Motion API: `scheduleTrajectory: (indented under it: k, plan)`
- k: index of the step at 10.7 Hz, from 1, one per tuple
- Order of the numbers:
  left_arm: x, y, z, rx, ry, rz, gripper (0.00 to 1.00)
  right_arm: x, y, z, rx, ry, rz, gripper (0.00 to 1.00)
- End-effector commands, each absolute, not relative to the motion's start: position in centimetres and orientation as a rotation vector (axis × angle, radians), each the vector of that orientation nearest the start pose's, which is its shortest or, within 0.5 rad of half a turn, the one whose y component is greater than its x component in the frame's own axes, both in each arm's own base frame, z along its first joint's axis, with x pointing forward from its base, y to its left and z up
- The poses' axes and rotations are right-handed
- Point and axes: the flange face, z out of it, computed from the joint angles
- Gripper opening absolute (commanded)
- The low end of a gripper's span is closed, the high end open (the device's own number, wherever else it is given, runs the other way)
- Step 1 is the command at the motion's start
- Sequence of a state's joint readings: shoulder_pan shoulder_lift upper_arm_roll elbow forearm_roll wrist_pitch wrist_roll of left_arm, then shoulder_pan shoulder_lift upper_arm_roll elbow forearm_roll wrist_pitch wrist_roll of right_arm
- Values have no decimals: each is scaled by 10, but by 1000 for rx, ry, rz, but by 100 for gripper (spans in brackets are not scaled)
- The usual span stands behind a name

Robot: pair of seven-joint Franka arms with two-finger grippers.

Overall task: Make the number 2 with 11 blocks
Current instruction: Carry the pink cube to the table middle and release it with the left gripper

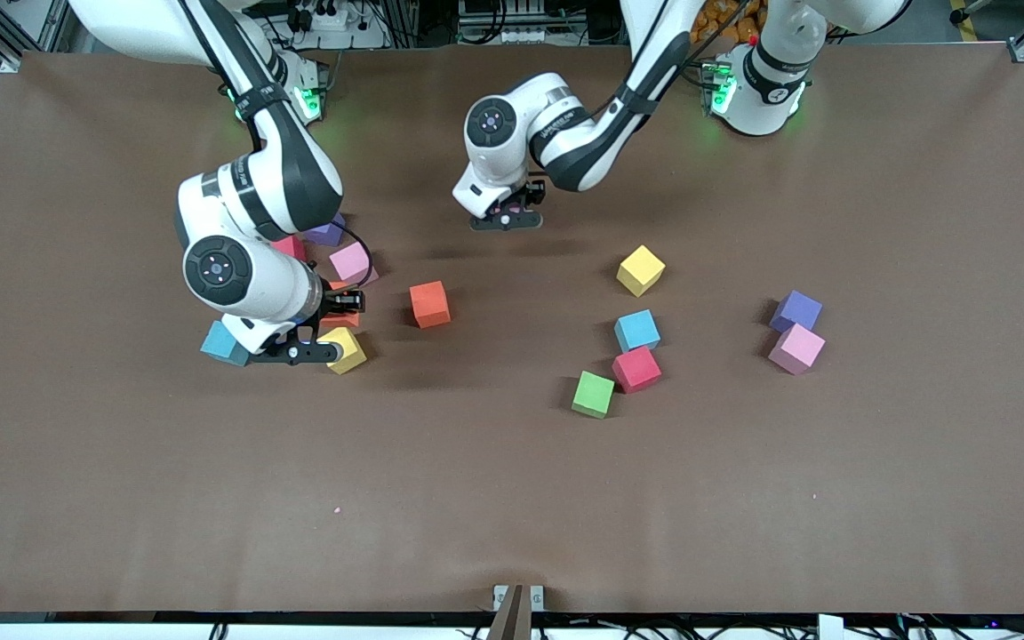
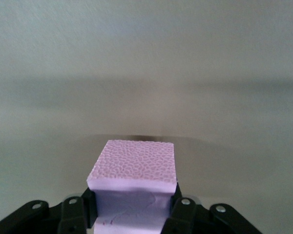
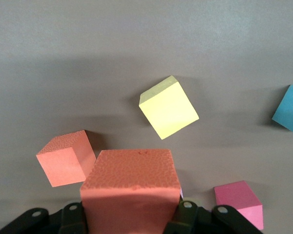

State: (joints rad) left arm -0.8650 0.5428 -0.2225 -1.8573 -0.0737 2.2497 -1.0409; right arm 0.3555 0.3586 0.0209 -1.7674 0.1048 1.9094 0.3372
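Note:
My left gripper will let go of the lilac-pink block on bare table [image 1: 503,201], in the spot that lies between the purple cube and the yellow block.
My right gripper [image 1: 340,307] is shut on an orange block [image 3: 132,175], above the table between a pink block [image 1: 353,262] and a yellow block [image 1: 348,349]. A second orange block [image 1: 429,304] lies beside them. My left gripper [image 1: 508,216] is shut on a pale lilac-pink block [image 2: 134,163] over bare table near the middle. Loose blocks toward the left arm's end are yellow [image 1: 641,269], light blue [image 1: 636,330], red [image 1: 636,369], green [image 1: 593,394] and pink [image 1: 796,348]. A light blue block [image 1: 226,343] shows beside the right arm. No number 2 is in view.
A purple cube [image 1: 796,309] touches the pink block at the left arm's end. Another purple cube [image 1: 327,233] and a deep pink cube [image 1: 290,247] are partly hidden under the right arm. The brown table [image 1: 512,498] stretches wide nearer the front camera.

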Motion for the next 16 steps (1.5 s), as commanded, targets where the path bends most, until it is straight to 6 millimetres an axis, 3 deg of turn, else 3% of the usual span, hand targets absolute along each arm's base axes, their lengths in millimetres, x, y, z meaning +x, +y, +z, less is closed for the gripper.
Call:
scheduleTrajectory:
  k: [1,7,8,9,11,12,14,16]
  plan:
    - [291,-558,213,-3078,-39,340,4,576,235,346,-3096,-4,357,40]
    - [277,-566,197,-3076,-9,300,8,572,241,346,-3097,-24,367,40]
    - [276,-566,194,-3071,-5,301,21,572,242,347,-3098,-27,359,40]
    - [277,-566,196,-3074,-5,299,99,572,242,346,-3103,-33,357,40]
    - [289,-565,220,-3105,-27,267,100,570,242,345,-3108,-38,368,40]
    - [311,-554,241,-3115,-83,249,100,570,242,346,-3110,-40,366,40]
    - [358,-519,290,-3104,-200,233,100,567,249,350,-3108,-88,362,40]
    - [420,-465,318,-3098,-371,215,100,559,256,355,-3085,-289,385,40]
